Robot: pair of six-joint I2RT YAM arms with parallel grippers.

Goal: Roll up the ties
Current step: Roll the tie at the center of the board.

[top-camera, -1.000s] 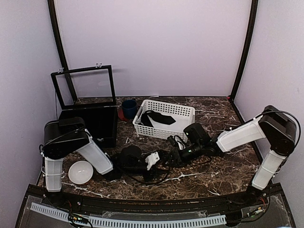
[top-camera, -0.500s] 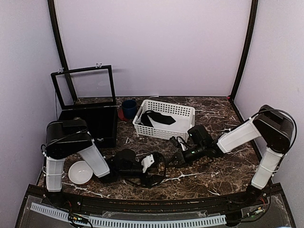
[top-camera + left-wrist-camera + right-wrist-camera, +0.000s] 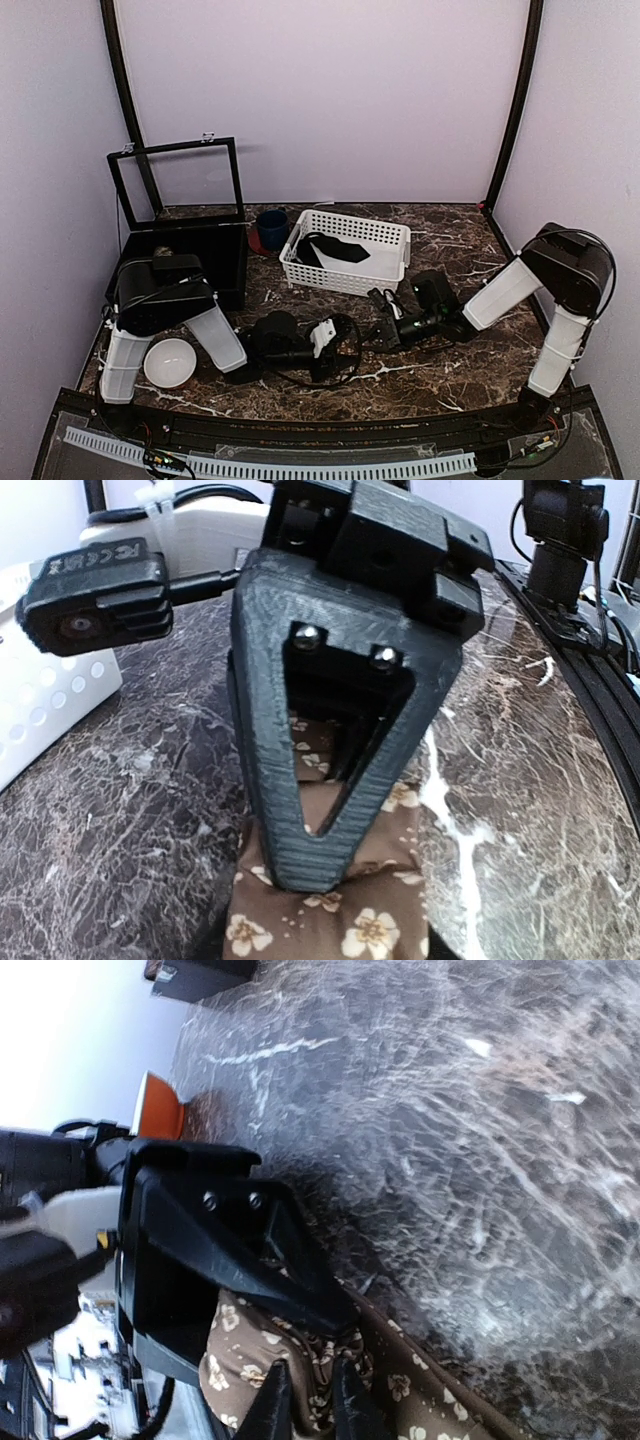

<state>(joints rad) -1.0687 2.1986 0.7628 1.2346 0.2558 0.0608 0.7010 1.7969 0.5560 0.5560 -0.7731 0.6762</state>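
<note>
The brown tie's fold is bunching up where my grippers meet, so my left gripper should open and move back until the tie's flap [image 3: 315,932] lies flat, then grab the flap for rolling.
A brown tie with a tan flower pattern [image 3: 330,925] lies on the marble table between the two grippers. It also shows in the right wrist view [image 3: 245,1345], where a strip of it runs off to the lower right. My right gripper [image 3: 305,1405] is shut on a bunched fold of the tie; in the left wrist view its closed tip [image 3: 305,865] presses on the cloth. My left gripper [image 3: 335,1310] faces it, its fingers still open around the same bunch. In the top view the left gripper [image 3: 335,340] and right gripper [image 3: 375,335] nearly touch; the tie is barely visible there.
A white basket [image 3: 390,235] holding a dark cloth stands behind the grippers. A black box with its lid up [image 3: 190,255] is at the left, a blue cup [image 3: 271,228] beside it, and a white bowl [image 3: 168,362] at the front left.
Both arms have shifted slightly to the right. The right arm's gripper has drawn back to the right, and the left arm has followed; both grippers stay together on the tie.
</note>
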